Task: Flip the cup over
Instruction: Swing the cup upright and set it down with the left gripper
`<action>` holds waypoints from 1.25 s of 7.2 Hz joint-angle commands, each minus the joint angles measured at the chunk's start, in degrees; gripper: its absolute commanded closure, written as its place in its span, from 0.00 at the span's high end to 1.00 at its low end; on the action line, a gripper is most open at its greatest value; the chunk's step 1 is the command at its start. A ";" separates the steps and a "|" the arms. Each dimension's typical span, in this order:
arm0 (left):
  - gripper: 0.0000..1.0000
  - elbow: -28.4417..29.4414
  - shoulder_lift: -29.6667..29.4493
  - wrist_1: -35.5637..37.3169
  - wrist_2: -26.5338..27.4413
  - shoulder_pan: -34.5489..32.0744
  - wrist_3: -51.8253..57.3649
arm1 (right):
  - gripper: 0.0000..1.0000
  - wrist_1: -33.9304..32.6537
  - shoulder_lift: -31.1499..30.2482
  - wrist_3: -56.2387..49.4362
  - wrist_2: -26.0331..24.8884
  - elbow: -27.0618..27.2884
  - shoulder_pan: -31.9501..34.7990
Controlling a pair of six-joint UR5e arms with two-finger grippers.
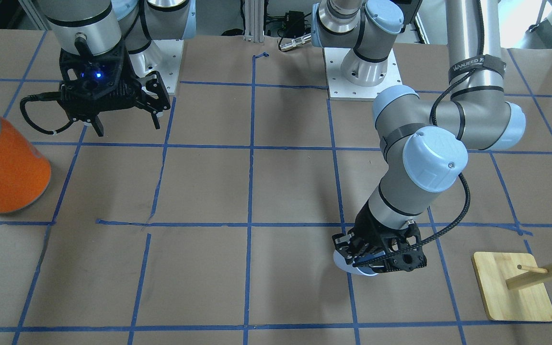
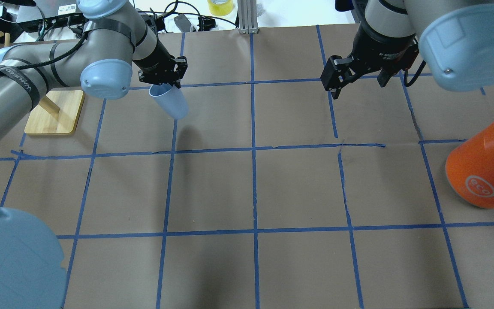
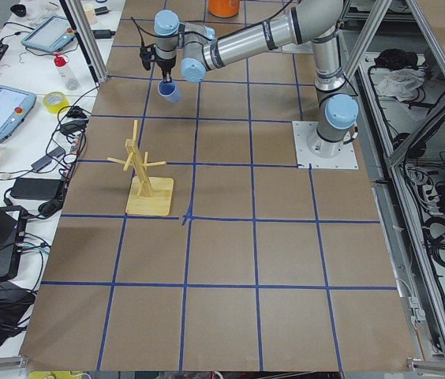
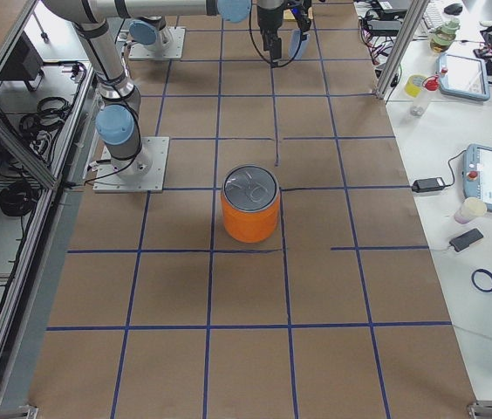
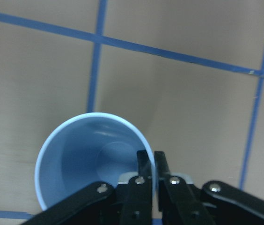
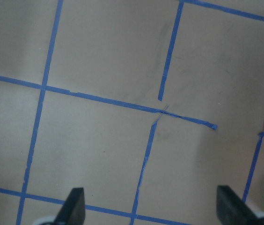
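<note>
I will set the cup down on the bare brown table (image 1: 411, 289) (image 5: 5, 77) next to the square base of the wooden peg rack with my left gripper.
The cup (image 2: 170, 101) is a pale lavender-blue tumbler, mouth up and slightly tilted, in the far left part of the table. My left gripper (image 2: 163, 82) is shut on its rim, with one finger inside and one outside the wall, as the left wrist view (image 5: 150, 159) shows. The cup's darker blue inside (image 5: 94, 159) faces that camera. In the front-facing view the gripper (image 1: 358, 255) hides most of the cup (image 1: 348, 266). Its base is held up clear of the table. My right gripper (image 2: 357, 83) is open and empty, hanging above the far right of the table (image 6: 153, 206).
A large orange can (image 2: 483, 169) with a silver top stands near the left edge in the front-facing view (image 1: 5, 165). A wooden peg rack on a square base (image 2: 54, 112) stands left of the cup. Blue tape lines grid the brown table.
</note>
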 commanded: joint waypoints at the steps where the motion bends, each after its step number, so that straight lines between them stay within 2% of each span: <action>1: 0.00 3.05 -1.77 -1.64 7.85 2.84 14.23 | 1.00 0.01 -0.03 0.00 0.03 0.00 0.07; 3: 0.00 3.32 -2.65 -0.94 8.76 4.43 19.90 | 1.00 -0.34 -0.03 0.00 0.03 0.00 0.07; 5: 0.00 3.50 -5.11 2.20 10.52 4.43 20.89 | 1.00 -0.34 -0.03 0.00 0.03 0.00 0.07; 8: 0.00 2.27 -3.63 3.72 10.34 4.52 18.19 | 1.00 -0.34 -0.03 0.00 0.03 0.00 0.07; 9: 0.00 1.14 -4.93 10.77 9.91 4.52 15.82 | 1.00 -0.16 -0.03 0.00 0.03 0.00 0.07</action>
